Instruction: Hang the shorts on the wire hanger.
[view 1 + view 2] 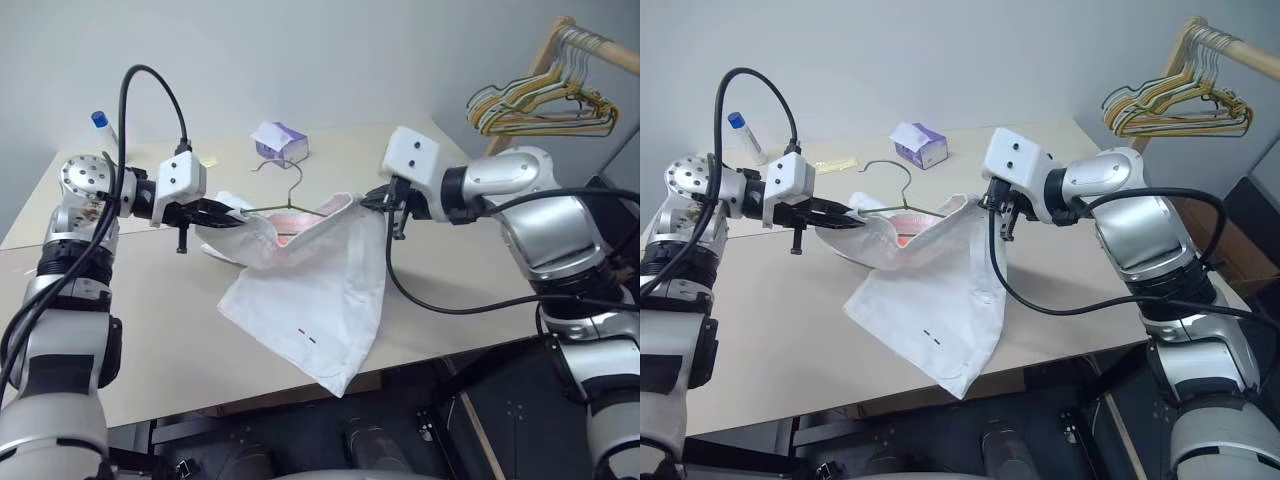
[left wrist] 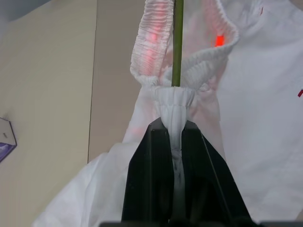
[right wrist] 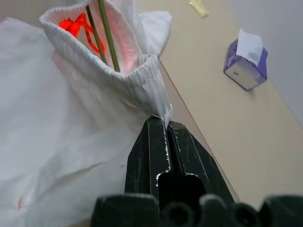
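The waistband is pinched by my right gripper just at its corner, away from the hanger's wire, so I will open that gripper and take the waistband deeper, closer to the wire (image 3: 143, 78).
The white shorts (image 1: 320, 290) hang stretched between both grippers above the table (image 1: 150, 330). One leg drapes down onto the tabletop and over its front edge. My left gripper (image 1: 232, 213) is shut on the gathered waistband at one end, as the left wrist view (image 2: 173, 124) shows close up. My right gripper (image 1: 378, 200) is shut on the waistband's other end, also seen close up (image 3: 166, 120). The wire hanger (image 1: 290, 178) sits inside the open waistband, its hook rising above the cloth. Its thin olive wire (image 2: 178, 42) runs into the opening.
A small purple-white tissue box (image 1: 280, 140) stands behind the shorts. A bottle with a blue cap (image 1: 103, 125) is at the table's far left corner. Coloured hangers (image 1: 540, 100) hang from a wooden rail at the upper right.
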Robot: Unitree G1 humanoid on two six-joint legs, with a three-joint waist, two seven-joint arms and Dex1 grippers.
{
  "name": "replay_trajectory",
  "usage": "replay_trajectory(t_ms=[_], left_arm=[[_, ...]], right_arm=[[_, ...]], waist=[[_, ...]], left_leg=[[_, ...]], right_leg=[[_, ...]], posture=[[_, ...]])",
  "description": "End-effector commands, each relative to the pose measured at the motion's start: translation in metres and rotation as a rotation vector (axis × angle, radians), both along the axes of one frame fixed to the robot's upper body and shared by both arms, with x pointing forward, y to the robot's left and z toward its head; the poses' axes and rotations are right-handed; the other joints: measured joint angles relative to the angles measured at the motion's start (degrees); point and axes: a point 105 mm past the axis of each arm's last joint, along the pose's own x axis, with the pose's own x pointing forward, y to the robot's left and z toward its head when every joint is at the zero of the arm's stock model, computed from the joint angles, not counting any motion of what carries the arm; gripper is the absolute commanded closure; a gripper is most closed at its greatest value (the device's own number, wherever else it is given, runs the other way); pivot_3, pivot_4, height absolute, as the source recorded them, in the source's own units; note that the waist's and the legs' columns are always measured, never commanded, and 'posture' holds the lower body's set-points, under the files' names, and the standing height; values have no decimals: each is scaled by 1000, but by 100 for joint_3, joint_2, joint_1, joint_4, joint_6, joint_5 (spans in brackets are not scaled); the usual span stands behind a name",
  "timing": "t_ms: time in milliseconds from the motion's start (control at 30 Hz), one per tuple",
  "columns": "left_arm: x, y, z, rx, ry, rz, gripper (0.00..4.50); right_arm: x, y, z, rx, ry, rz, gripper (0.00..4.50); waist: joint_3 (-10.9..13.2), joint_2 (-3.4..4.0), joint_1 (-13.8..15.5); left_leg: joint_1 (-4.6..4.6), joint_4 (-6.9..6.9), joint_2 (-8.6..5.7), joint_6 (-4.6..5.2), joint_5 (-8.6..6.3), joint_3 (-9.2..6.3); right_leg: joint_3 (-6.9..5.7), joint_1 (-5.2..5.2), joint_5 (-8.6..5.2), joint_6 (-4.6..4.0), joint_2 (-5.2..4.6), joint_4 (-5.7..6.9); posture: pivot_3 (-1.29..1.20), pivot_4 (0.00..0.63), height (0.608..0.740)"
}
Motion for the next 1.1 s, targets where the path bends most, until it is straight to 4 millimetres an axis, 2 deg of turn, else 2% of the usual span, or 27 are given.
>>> replay_trajectory(t_ms=[33, 333, 433, 600, 1100], left_arm=[[3, -1, 18, -49, -75, 6, 4500], [0, -3, 10, -57, -62, -6, 4500], [0, -3, 12, -75, -64, -1, 4500], [-1, -1, 13, -77, -66, 2, 4500], [-5, -1, 17, -84, -59, -22, 4500]], right_arm=[[2, 4, 1, -55, -37, -1, 4436], [1, 23, -3, -34, -82, 59, 4436], [0, 24, -8, -43, -79, 81, 3714], [2, 21, -15, -45, -69, 96, 2037], [15, 2, -27, -3, -34, 50, 2037]], waist=[[0, 0, 8], [0, 0, -10], [0, 0, -1], [0, 0, 8], [0, -1, 1]], left_leg=[[-1, 1, 0, 0, 0, -1], [-3, 2, -1, 0, 0, -4], [-3, 2, -1, 0, 0, -6], [-5, 2, -2, 0, 0, -9], [-4, 2, -2, 0, 0, -11]], right_leg=[[-2, 0, 0, 0, 0, 0], [-5, -1, 0, 0, -2, 3], [-6, -1, 0, -1, -2, 3], [-9, 0, 0, 0, -3, 3], [-10, 1, 1, -1, -3, 3]], posture=[[-104, 0, 740], [-91, 0, 740], [-86, 0, 740], [-84, 0, 740], [-87, 0, 740]])
